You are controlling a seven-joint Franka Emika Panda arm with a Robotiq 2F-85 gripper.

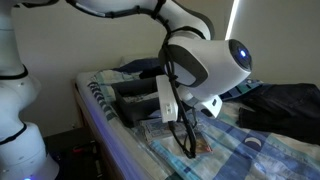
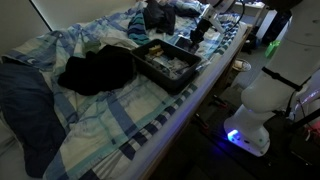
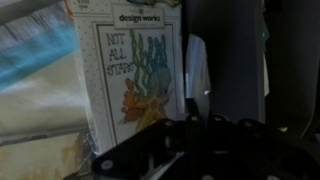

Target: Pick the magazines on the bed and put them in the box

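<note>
Next, I let go of the black book on the pale flat items inside the dark box (image 1: 150, 98).
In the wrist view a white booklet (image 3: 135, 70), one of the magazines, lies on the bed with an orange and blue-green drawing on its cover. A dark flat surface fills the view to its right. My gripper (image 3: 193, 105) comes in from the bottom with its fingers drawn together at the booklet's right edge, over that dark surface. Something with a thin pale edge is pinched between the fingers, but it is too dark to tell what it is. In both exterior views the gripper (image 1: 187, 140) (image 2: 200, 35) is down at the checked bed (image 1: 250, 150) (image 2: 150, 120), beside the dark shallow box (image 1: 135, 105) (image 2: 160, 78).
A dark bundle of cloth (image 2: 95, 70) lies on the bed beside the box, and more dark cloth (image 1: 285, 105) lies past the gripper. The robot's white base (image 2: 255, 100) stands next to the bed's striped edge. The box holds some pale flat items.
</note>
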